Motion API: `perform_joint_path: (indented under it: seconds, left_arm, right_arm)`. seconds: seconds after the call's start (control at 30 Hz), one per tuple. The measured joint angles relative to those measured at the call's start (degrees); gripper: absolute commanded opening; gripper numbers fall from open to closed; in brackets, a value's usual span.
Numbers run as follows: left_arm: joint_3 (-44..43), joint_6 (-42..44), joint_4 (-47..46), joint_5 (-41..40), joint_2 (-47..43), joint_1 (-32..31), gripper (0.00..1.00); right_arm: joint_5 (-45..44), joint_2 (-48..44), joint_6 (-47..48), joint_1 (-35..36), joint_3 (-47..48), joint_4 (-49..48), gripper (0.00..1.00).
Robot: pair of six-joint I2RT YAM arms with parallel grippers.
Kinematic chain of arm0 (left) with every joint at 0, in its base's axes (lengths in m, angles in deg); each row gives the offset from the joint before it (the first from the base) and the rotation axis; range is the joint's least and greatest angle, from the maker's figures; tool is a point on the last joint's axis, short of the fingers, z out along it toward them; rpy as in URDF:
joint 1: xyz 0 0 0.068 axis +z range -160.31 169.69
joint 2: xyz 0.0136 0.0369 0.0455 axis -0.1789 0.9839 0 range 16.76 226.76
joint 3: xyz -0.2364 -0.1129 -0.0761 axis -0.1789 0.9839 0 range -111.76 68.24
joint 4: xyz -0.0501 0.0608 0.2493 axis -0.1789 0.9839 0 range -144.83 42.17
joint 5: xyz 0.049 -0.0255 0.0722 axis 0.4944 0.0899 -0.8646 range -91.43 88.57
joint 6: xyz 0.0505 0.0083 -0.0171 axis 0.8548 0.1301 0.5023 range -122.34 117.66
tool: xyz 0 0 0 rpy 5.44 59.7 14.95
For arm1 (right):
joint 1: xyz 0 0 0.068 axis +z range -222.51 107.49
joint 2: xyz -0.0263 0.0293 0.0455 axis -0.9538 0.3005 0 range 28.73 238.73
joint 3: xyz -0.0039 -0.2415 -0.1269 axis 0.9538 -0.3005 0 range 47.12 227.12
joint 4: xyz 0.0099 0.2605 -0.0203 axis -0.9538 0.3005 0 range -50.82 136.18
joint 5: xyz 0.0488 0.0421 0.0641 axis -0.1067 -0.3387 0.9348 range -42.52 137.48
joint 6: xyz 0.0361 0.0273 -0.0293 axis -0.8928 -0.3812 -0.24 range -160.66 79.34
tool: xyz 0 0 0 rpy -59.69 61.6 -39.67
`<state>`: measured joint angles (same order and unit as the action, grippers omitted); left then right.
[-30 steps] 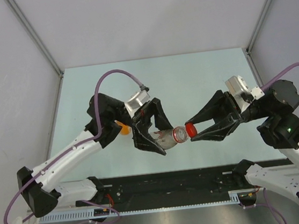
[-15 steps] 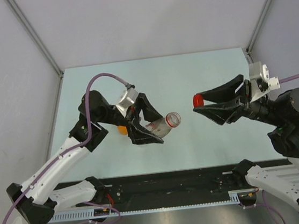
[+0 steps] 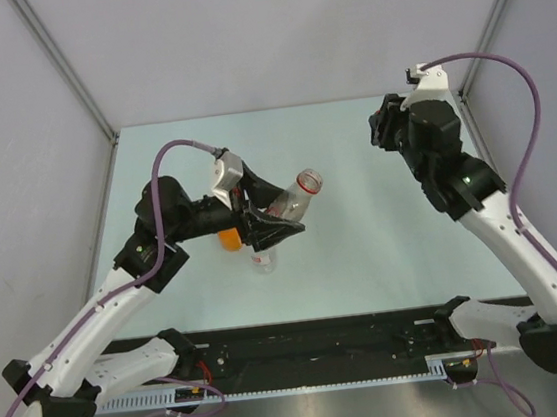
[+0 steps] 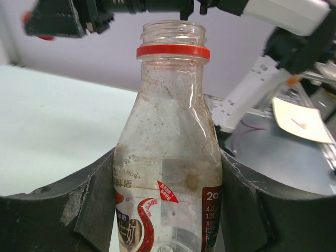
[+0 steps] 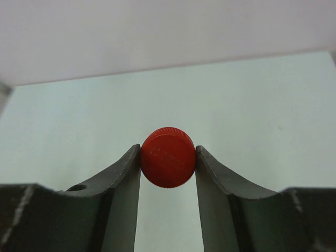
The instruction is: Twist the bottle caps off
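Note:
My right gripper's fingers are still high above the bare table [image 3: 394, 166], well away from the bottles. Next, I put the red bottle cap, now pinched above the pale table, down there.
My left gripper [image 3: 265, 222] [image 4: 168, 157] is shut on the clear bottle with the reddish label band [image 3: 293, 199] [image 4: 168, 157], which it holds tilted above the table. The bottle's mouth [image 4: 172, 32] is open, with only a red ring left on the neck. In the right wrist view the right gripper [image 5: 168, 149] is shut on the red bottle cap [image 5: 168, 157], pinched edge to edge between its fingertips above the pale table. From above, the right gripper [image 3: 383, 134] is raised at the back right, far from the bottle, and the cap is hidden there.
An orange-filled bottle [image 3: 229, 239] and a plain clear bottle [image 3: 263, 261] stand on the table just under and beside my left gripper. Grey walls close in the pale green table [image 3: 365, 259] on three sides. A black rail [image 3: 315, 350] runs along the near edge.
The red cap has come off the bottle. My right arm swung down and away to the back right with it. The left gripper drew back left, tipping the bottle's mouth upward.

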<state>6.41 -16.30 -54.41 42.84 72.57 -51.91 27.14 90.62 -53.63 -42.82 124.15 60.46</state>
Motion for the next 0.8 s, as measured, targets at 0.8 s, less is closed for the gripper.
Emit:
perform_joint_path:
  seconds: [0.8]
  left_arm:
    - [3.2,0.0,1.4,-17.2,-4.2,0.0,0.06]
  right_arm:
    - [-2.1,40.1,-10.9,-21.9,-5.6,-8.1,0.00]
